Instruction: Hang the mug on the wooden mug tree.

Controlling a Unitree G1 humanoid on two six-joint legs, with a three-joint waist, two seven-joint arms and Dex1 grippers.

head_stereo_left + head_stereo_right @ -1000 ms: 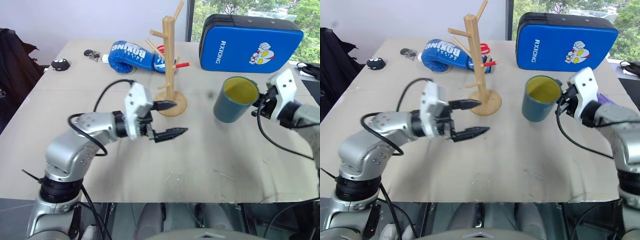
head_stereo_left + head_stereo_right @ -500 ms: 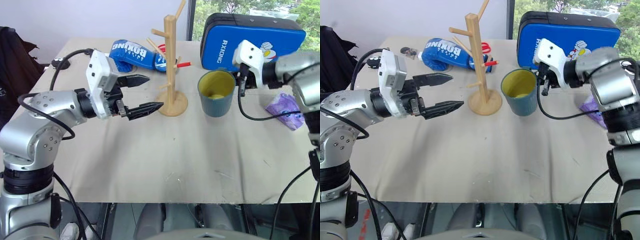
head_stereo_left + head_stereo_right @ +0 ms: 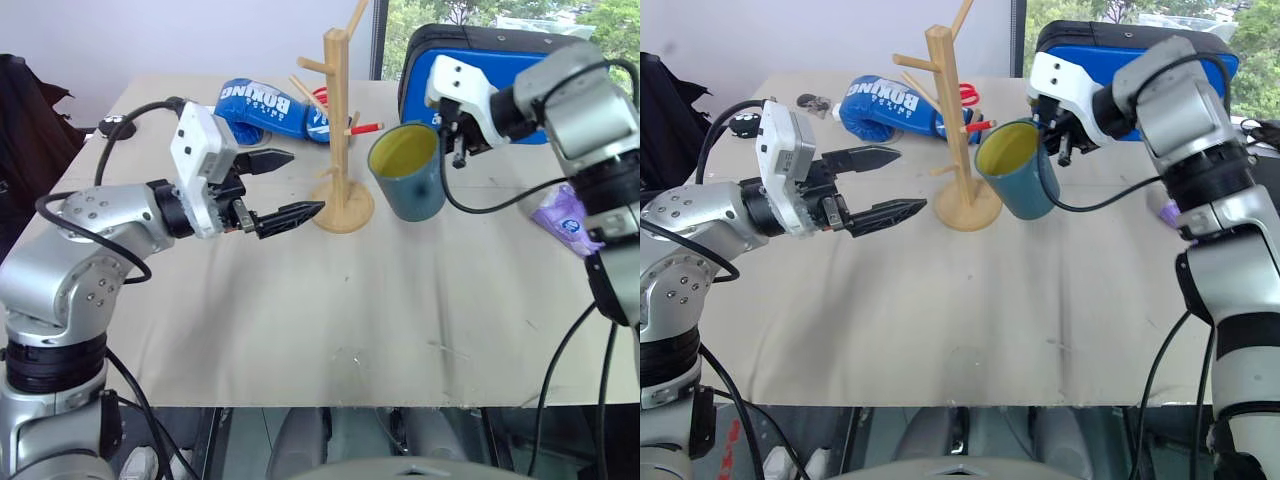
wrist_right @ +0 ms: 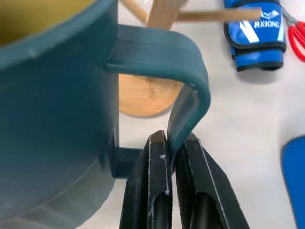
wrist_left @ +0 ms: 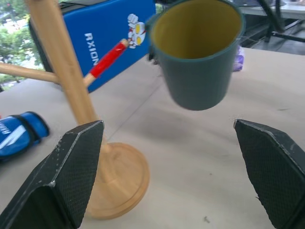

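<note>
The teal mug will hang by its handle on the red-tipped peg of the tree (image 3: 380,167). My right gripper will let go of it there.
The teal mug (image 3: 408,172) with its yellow inside hangs tilted above the table, just right of the wooden mug tree (image 3: 339,120). My right gripper (image 4: 170,143) is shut on the mug's loop handle (image 4: 188,95), and in the head views it sits behind the mug (image 3: 1015,170). The tree's round base (image 3: 968,205) stands on the table, with pegs angling off its post. My left gripper (image 3: 303,182) is open and level, left of the tree base, holding nothing. In the left wrist view the mug (image 5: 198,52) floats between the open fingers (image 5: 71,176).
A blue boxing glove (image 3: 265,105) and red scissors (image 3: 320,97) lie behind the tree. A blue strike pad (image 5: 109,24) stands at the back right. A purple bag (image 3: 570,215) lies at the right edge. A small black object (image 3: 118,126) sits far left.
My right arm carried the mug left and up, from the table's right side to just beside the tree, tilting it. My left gripper drew back to the left and stayed open.
</note>
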